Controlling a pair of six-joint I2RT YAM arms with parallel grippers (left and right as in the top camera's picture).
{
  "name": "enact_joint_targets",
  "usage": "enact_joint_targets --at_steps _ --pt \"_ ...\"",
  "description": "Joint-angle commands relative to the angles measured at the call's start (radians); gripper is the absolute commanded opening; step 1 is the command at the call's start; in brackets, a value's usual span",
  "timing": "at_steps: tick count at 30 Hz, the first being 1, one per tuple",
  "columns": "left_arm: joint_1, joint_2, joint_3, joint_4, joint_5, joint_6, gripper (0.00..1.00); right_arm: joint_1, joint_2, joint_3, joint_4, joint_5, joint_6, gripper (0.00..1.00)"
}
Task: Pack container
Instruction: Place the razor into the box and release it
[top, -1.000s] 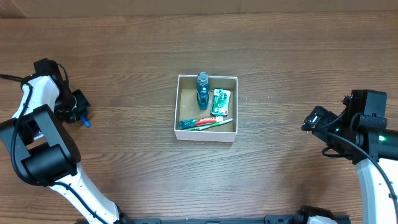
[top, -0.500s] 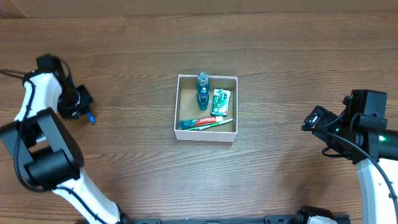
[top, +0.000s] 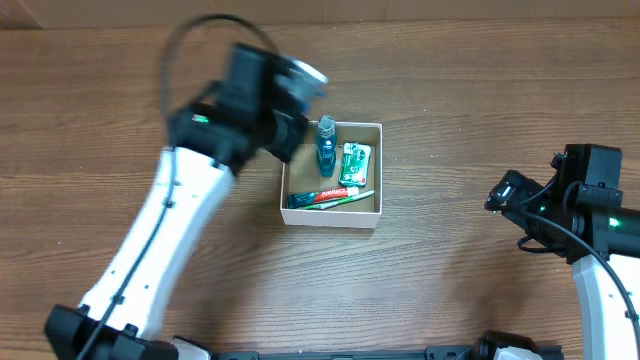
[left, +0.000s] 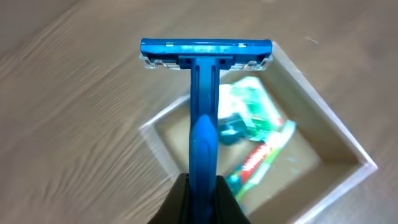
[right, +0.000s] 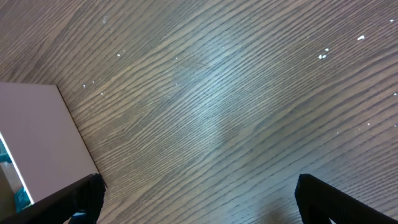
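Note:
My left gripper has the blue razor. It will let go of it across the toothpaste tube and toothbrush (top: 338, 195) (left: 264, 163) inside the container.
The container (top: 290, 212) is a small square white box with a brown inside at the table's middle. It holds a blue bottle (top: 326, 146), a green packet (top: 354, 163), a toothpaste tube (top: 322, 197) and a toothbrush (top: 345, 200). My left gripper (left: 200, 186) is shut on a blue razor (left: 204, 93) and holds it above the container's left edge (left: 163, 149); in the overhead view the arm (top: 262, 100) is blurred. My right gripper (right: 199, 199) is open and empty over bare wood to the right of the container (right: 43, 143).
The wooden table (top: 450, 100) carries nothing else that I can see. My right arm (top: 575, 205) stands at the right edge. My left arm's body (top: 160, 240) stretches from the front left up to the container.
My left arm has swung fast from the far left edge of the table to the container's upper left, carrying the blue razor. The right arm has not moved.

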Motion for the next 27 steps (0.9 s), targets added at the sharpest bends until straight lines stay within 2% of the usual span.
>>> enact_joint_targets --at_steps 1,12,21,22,23,26,27 --pt "-0.121 0.057 0.003 0.007 -0.028 0.174 0.04 -0.005 -0.004 0.000 0.003 -0.006 -0.003 1.00" --pt "-0.158 0.318 0.003 -0.070 -0.033 0.161 0.04 -0.005 -0.004 0.000 0.002 -0.006 -0.003 1.00" --pt "-0.159 0.414 0.003 -0.104 -0.034 0.161 0.06 -0.005 -0.004 0.000 0.002 -0.006 -0.003 1.00" --pt "-0.159 0.414 0.003 -0.104 -0.034 0.161 0.11 -0.005 -0.004 0.000 0.002 -0.006 -0.003 1.00" --pt "-0.159 0.414 0.003 -0.106 -0.034 0.161 0.24 -0.005 -0.004 0.000 0.002 -0.006 -0.003 1.00" --pt "-0.159 0.407 0.003 -0.127 -0.044 0.161 0.52 -0.005 -0.004 0.000 0.002 -0.006 -0.003 1.00" --pt "-0.159 0.399 0.003 -0.136 -0.045 0.161 0.55 -0.005 -0.004 0.000 0.003 -0.006 -0.003 1.00"
